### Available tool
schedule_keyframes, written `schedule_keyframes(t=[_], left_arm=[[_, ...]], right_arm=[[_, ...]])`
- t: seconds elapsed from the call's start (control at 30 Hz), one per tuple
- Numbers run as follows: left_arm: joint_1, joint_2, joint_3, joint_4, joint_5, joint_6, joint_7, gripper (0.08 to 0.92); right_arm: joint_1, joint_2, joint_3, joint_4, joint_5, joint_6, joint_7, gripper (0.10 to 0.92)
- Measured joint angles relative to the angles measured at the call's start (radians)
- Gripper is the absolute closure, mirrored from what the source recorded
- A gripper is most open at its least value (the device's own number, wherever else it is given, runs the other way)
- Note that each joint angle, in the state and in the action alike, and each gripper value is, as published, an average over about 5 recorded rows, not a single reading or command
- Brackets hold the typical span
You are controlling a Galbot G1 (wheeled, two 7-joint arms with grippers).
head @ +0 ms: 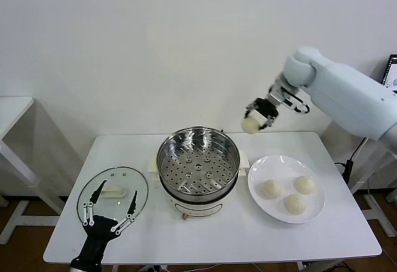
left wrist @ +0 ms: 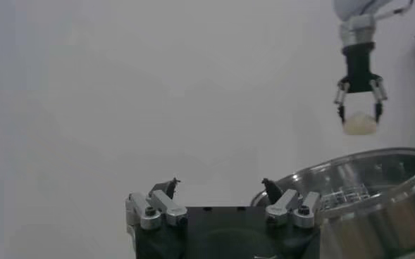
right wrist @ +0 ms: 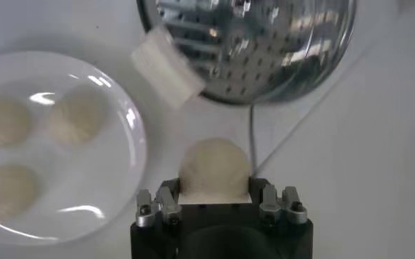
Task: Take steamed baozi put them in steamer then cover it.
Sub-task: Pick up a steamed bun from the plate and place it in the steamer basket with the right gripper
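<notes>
I will use my right gripper to set the baozi down on the far half of the steamer's perforated tray [head: 197,151], just behind its center.
My right gripper [head: 254,120] is shut on one cream-white baozi [head: 250,125] and holds it in the air, above the table between the steamer [head: 198,161] and the plate [head: 286,188]. The same baozi [right wrist: 215,167] fills the jaws in the right wrist view. Three more baozi [head: 270,188] lie on the white plate. The steamer stands uncovered at the table's middle with its perforated tray bare. The glass cover [head: 113,193] lies flat on the table at the left. My left gripper [head: 111,202] is held open high above the table, pointing toward the back wall.
The steamer's white side handle [right wrist: 166,66] sticks out toward the plate. The table's front edge runs close below the cover and the plate. A second white table [head: 12,112] stands at the far left.
</notes>
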Motion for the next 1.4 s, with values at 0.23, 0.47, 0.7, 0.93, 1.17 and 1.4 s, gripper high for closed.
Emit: schedule_keyframes(t=[0.23,0.47,0.7,0.93,1.17,1.4], left_arm=[[-0.002,0.001,-0.004,-0.008,-0.001,0.002,-0.003,0.177],[-0.002,0.003,-0.011,-0.020,-0.002,0.003,-0.003,0.177],[0.006,0.002,-0.013,-0.032,0.005,-0.002,-0.006,0.177],[0.009,0.003,-0.017,-0.040,0.015,-0.007,-0.009,0.177],[0.009,0.003,-0.019,-0.040,0.022,-0.015,-0.011,0.177],[0.009,0.004,-0.026,-0.042,0.024,-0.019,-0.011,0.177]], right_arm=[[0.003,0.101,-0.020,0.015,-0.041,0.084,-0.003,0.374],[-0.051,0.187,-0.025,-0.003,-0.120,0.121,0.007,0.372],[-0.108,0.246,-0.019,-0.041,-0.204,0.134,0.022,0.372],[-0.154,0.294,-0.004,-0.090,-0.275,0.143,0.039,0.365],[-0.190,0.338,0.010,-0.139,-0.329,0.145,0.053,0.356],[-0.209,0.357,0.014,-0.164,-0.357,0.138,0.069,0.263]])
